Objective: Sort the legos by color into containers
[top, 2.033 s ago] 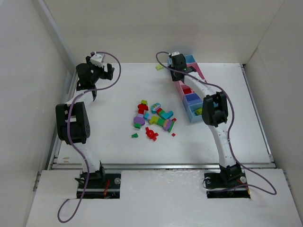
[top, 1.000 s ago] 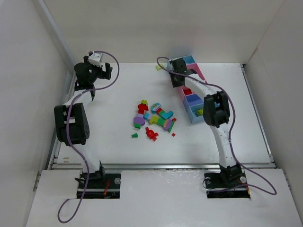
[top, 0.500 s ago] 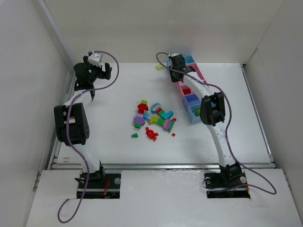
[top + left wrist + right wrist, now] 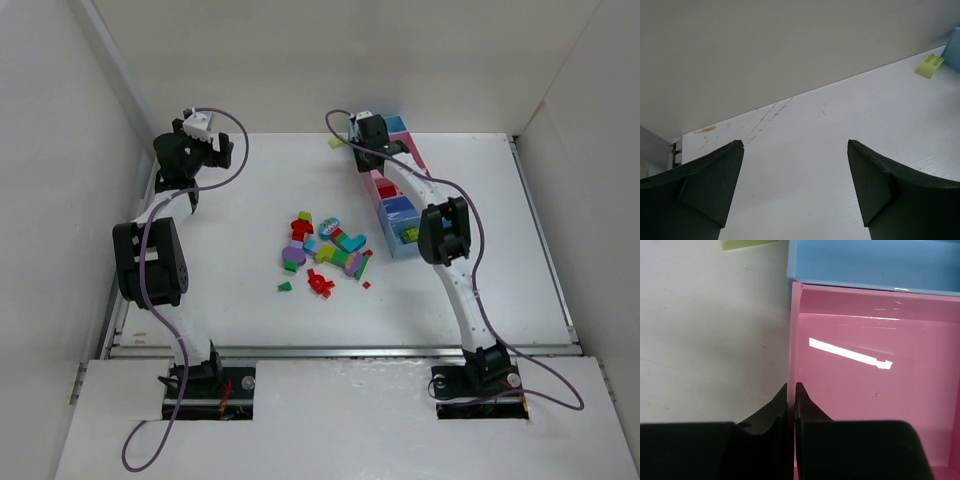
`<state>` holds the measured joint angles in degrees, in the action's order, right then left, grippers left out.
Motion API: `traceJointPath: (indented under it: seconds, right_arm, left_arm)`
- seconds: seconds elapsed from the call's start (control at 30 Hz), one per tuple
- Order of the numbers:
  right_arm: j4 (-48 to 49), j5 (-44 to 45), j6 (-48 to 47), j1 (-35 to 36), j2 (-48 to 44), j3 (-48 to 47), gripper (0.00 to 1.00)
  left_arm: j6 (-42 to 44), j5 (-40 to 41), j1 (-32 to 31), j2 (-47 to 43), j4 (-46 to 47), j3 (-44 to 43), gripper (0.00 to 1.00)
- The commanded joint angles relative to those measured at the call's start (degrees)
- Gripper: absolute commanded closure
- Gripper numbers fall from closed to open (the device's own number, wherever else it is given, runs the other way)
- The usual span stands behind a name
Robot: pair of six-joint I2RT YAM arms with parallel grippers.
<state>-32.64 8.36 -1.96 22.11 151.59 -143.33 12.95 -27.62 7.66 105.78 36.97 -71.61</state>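
The robot's right gripper needs to set the pink bin down on the table (image 4: 374, 164) a little closer to its own base.
The legos (image 4: 325, 252) lie in a loose pile of red, green, teal, purple and yellow-green at the table's middle. One yellow-green brick (image 4: 336, 142) (image 4: 932, 65) (image 4: 747, 243) sits alone at the back. The containers (image 4: 402, 222) form a strip at the back right, with a few bricks inside. My right gripper (image 4: 791, 386) (image 4: 368, 158) is shut on the left wall of a pink bin (image 4: 794, 340), one finger inside and one outside. Beyond it is a light blue bin (image 4: 865, 262). My left gripper (image 4: 795, 150) (image 4: 222, 152) hangs open and empty at the back left, facing the back wall.
White walls enclose the table on the left, back and right. A metal rail (image 4: 340, 350) runs along the near edge in front of both arm bases. Faint scuff marks (image 4: 765, 120) streak the table near the back wall.
My right gripper has shut on the pink bin's wall, and the strip of containers has swung a little to the left. The left arm has barely moved.
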Motion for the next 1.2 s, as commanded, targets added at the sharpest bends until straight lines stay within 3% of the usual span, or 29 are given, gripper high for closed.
traceJointPath:
  seconds: [0.0,0.3,0.9,1.17]
  right_arm:
    - [7.7,-2.4,-2.4,1.5,0.0,-2.8,0.97]
    - [5.1,-7.8,-8.7,2.2,2.4,-7.1,1.0]
    - [1.4,-18.7,-23.5,8.4,0.6,-3.4,1.0]
    - [0.3,-20.0,-25.7,10.9,-3.5,1.8,1.0]
  left_arm:
    - [0.1,-0.5,0.2,-1.8,1.9,-1.6,0.18]
    - [0.1,-0.5,0.2,-1.8,2.4,-1.6,0.18]
    - [0.1,-0.5,0.2,-1.8,2.4,-1.1,0.18]
    - [1.8,-0.5,0.8,-2.3,2.4,0.0,0.18]
